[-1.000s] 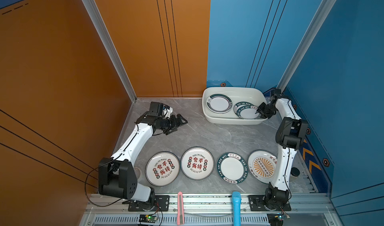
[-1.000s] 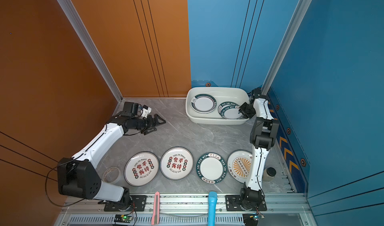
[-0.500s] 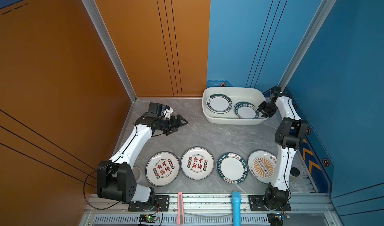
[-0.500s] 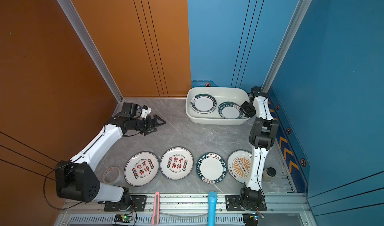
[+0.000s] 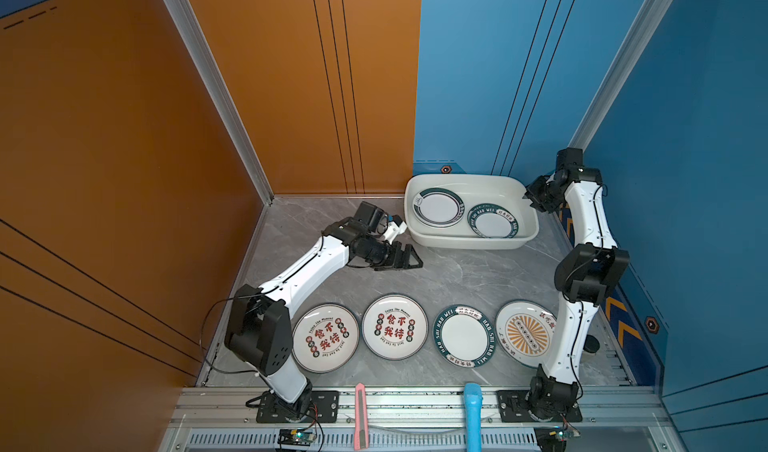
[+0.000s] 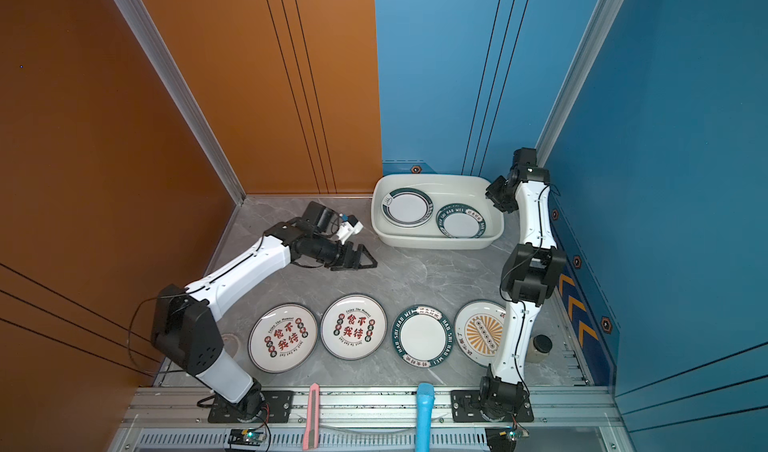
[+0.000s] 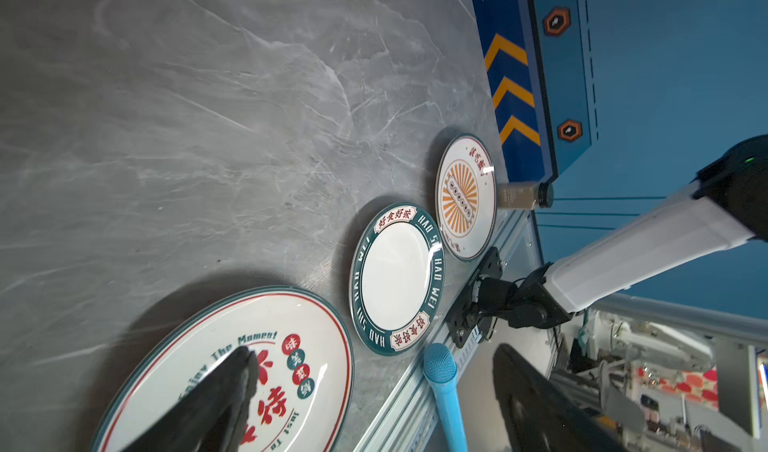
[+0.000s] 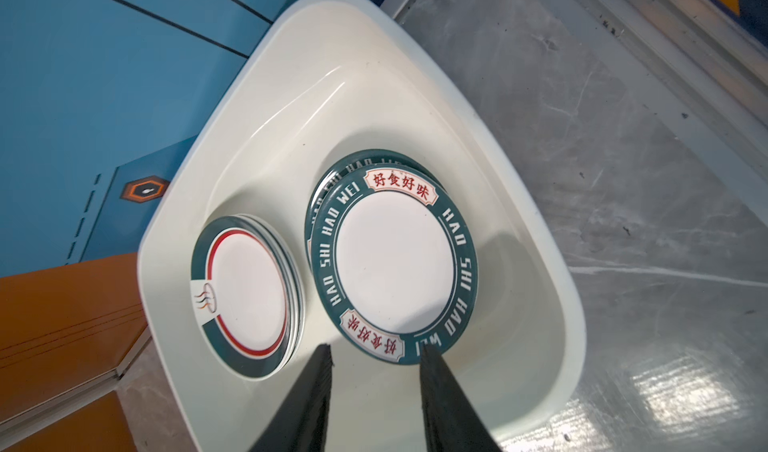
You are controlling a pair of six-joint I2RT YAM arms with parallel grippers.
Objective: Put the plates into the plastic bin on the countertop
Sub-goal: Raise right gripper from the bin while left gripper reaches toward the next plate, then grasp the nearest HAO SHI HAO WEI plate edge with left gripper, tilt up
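Observation:
Next, my left gripper moves to the green-rimmed plate in the front row and grips the plate's rim (image 5: 441, 320) (image 7: 355, 293) beside the red-character plate next to it.
The white plastic bin (image 5: 471, 242) stands at the back of the grey countertop (image 5: 478, 275). It holds two stacks of plates (image 5: 438, 207), (image 5: 493, 221). A row of plates lies along the front: two with red characters (image 5: 325, 337), (image 5: 395, 326), one green-rimmed (image 5: 464, 335), one with an orange sunburst (image 5: 524, 333). My left gripper (image 5: 409, 258) hovers open and empty over bare countertop left of the bin. My right gripper (image 5: 531, 198) hangs open above the bin's right end. Its jaws (image 8: 375, 348) frame the bin floor beside the green-rimmed stack (image 8: 395, 258), holding nothing.
A tape roll (image 6: 230, 341) lies by the left arm's base and a small jar (image 6: 541, 346) by the right arm's base. A pink knife (image 5: 360, 414) and a blue microphone (image 5: 472, 412) rest on the front rail. Orange and blue walls close in the sides.
My left gripper has swung to the right and a little toward the front. My right gripper has risen up and back from the green-rimmed stack in the bin.

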